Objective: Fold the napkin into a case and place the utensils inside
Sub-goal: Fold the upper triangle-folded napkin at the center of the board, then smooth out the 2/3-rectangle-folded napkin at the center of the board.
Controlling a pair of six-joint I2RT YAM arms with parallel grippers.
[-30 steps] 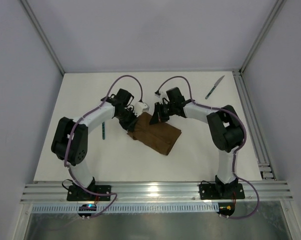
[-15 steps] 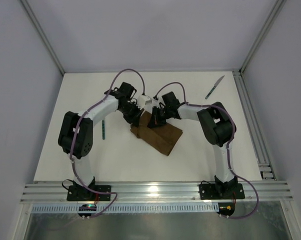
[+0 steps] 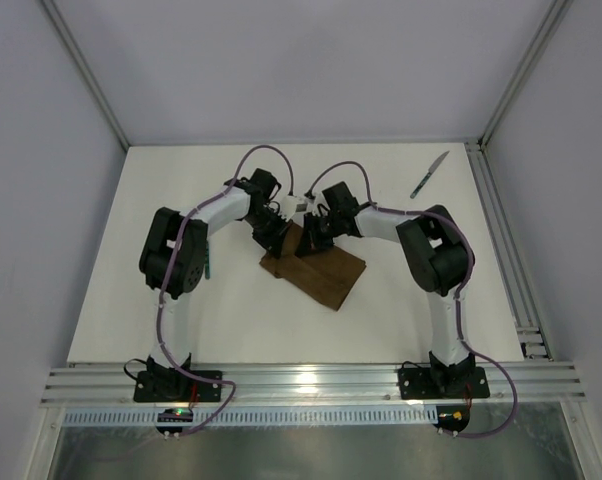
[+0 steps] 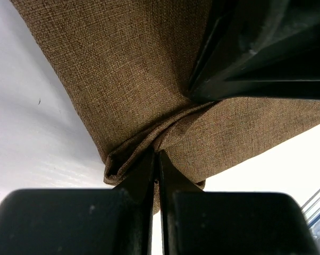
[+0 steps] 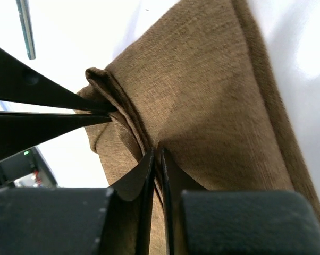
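The napkin's folded edge is bunched up crooked at the corner in my left gripper, so next my left gripper opens, grabs the napkin flap's upper edge [image 4: 173,129] and pulls it straighter.
The dark brown napkin [image 3: 319,268] lies partly folded at mid table. My left gripper [image 3: 278,238] is shut on a folded edge at its far left corner; the wrist view shows the cloth [image 4: 128,79] bunched between the fingertips [image 4: 156,155]. My right gripper [image 3: 310,240] is shut on the same far edge just to the right, pinching cloth [image 5: 213,95] between its tips [image 5: 156,154]. The knife [image 3: 430,174] lies at the far right. The teal-handled fork [image 3: 209,268] lies left, mostly hidden by my left arm; it also shows in the right wrist view [image 5: 26,26].
The right gripper's dark fingers [image 4: 250,69] fill the upper right of the left wrist view, close to my left gripper. The left gripper's fingers [image 5: 38,103] show at the left of the right wrist view. A metal rail [image 3: 501,230] runs along the table's right edge.
The left arm has swung its elbow right and its gripper has moved right toward the right gripper. The napkin's left far corner has barely moved, and the cloth looks about as wide as before.
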